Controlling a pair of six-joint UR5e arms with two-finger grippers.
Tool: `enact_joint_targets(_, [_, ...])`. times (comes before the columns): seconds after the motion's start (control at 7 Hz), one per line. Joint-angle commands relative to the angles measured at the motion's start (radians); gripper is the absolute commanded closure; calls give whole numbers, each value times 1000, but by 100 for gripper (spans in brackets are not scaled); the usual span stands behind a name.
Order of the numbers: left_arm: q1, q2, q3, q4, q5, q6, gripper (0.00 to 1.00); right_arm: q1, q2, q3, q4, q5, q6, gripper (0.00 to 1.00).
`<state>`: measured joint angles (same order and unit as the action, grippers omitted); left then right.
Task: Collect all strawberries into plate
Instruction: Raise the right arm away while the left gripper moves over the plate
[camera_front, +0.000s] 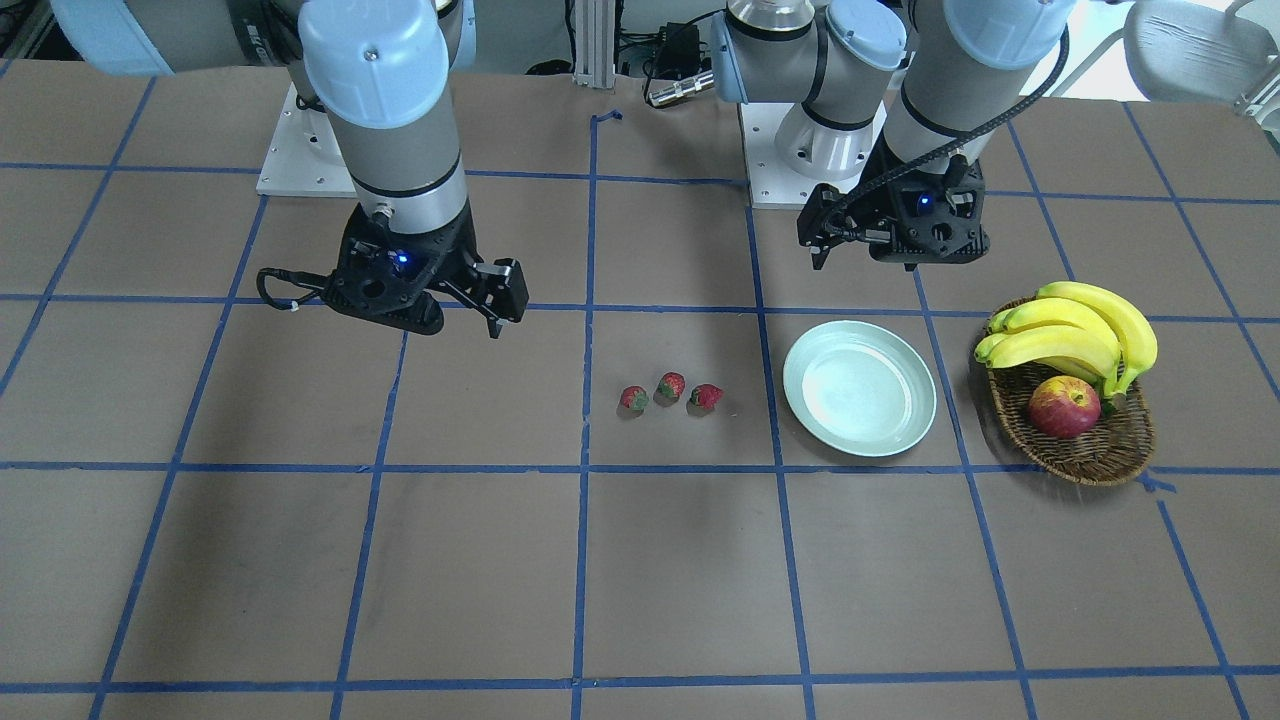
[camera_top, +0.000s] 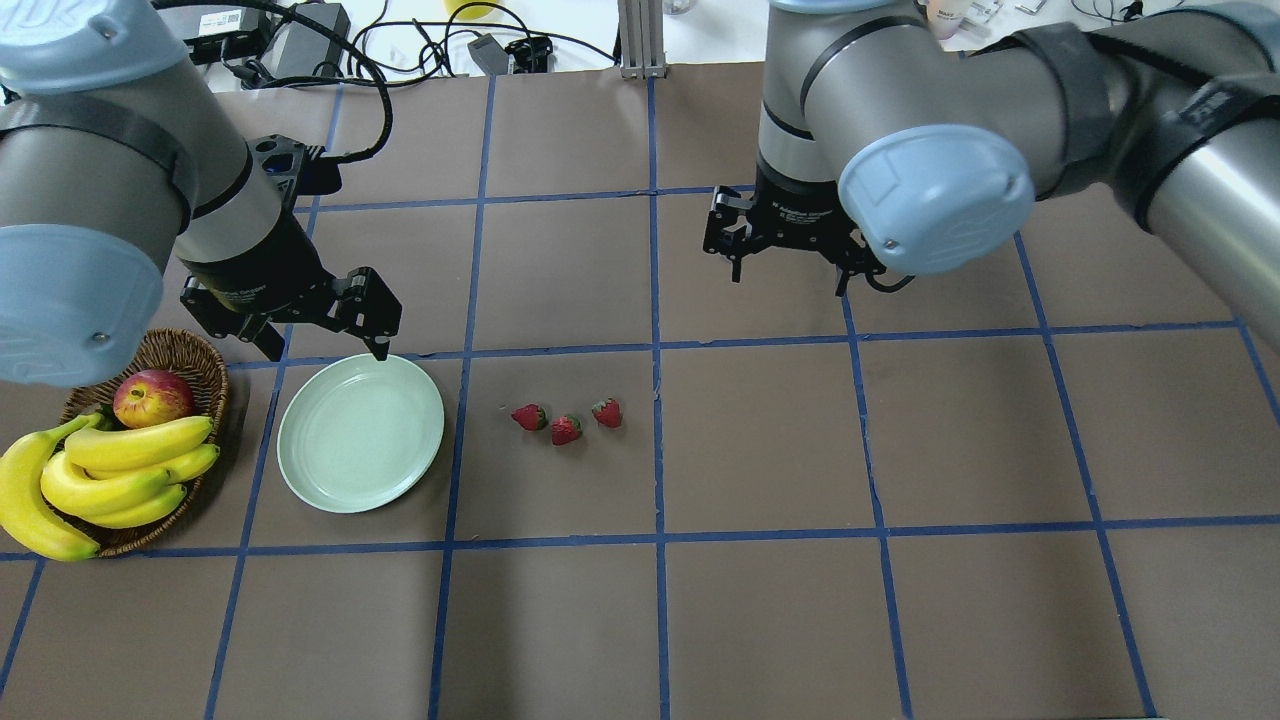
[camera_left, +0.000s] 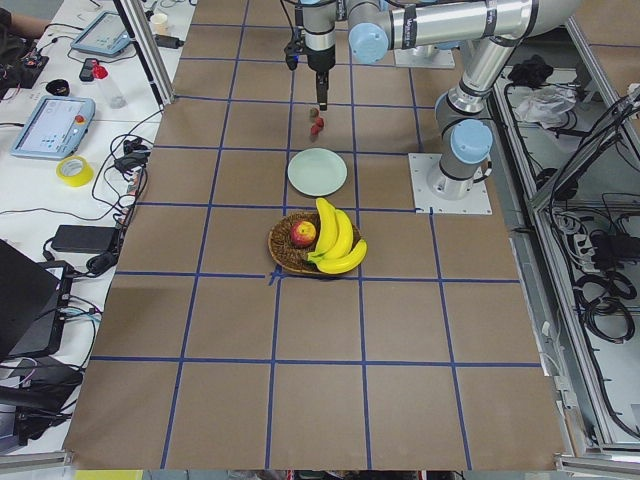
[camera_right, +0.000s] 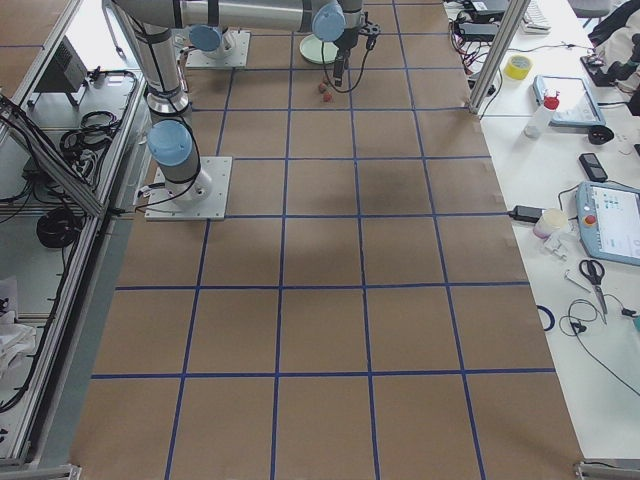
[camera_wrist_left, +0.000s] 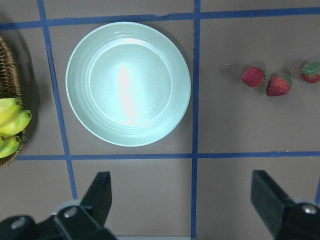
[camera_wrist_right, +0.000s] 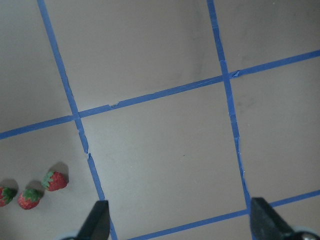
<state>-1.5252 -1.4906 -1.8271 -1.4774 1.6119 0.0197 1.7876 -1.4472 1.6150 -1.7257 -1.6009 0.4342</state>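
Note:
Next, my left gripper will move to the strawberry closest to the pale mint plate and close around that strawberry's red body (camera_front: 705, 396) (camera_wrist_left: 253, 77).
Three strawberries (camera_top: 566, 430) lie in a short row on the brown table, also seen in the front view (camera_front: 671, 385), the left wrist view (camera_wrist_left: 278, 85) and the right wrist view (camera_wrist_right: 29, 198). The pale mint plate (camera_top: 360, 432) is empty, to their left in the overhead view; it also shows in the front view (camera_front: 860, 388) and the left wrist view (camera_wrist_left: 128, 83). My left gripper (camera_top: 325, 345) is open and empty above the plate's far edge. My right gripper (camera_top: 788, 275) is open and empty, hovering behind and to the right of the berries.
A brown wicker basket (camera_top: 190, 360) with bananas (camera_top: 110, 470) and a red-yellow apple (camera_top: 152, 397) stands left of the plate. Blue tape lines grid the table. Cables and gear lie past the far edge.

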Motion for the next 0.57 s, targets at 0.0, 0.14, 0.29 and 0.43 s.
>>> enact_joint_targets(0.0, [-12, -14, -75, 60, -9, -247, 0, -5, -105, -26, 70, -5, -48, 0])
enact_joint_targets(0.14, [-30, -25, -107, 103, -16, -344, 0, -2, -113, -67, 84, -2, -90, 0])
enact_joint_targets(0.29, [-61, -45, -138, 165, -45, -475, 0, -4, -119, -110, 110, -7, -195, 0])
enact_joint_targets(0.43, [-81, -77, -155, 251, -53, -545, 0, -2, -116, -109, 147, -8, -212, 0])
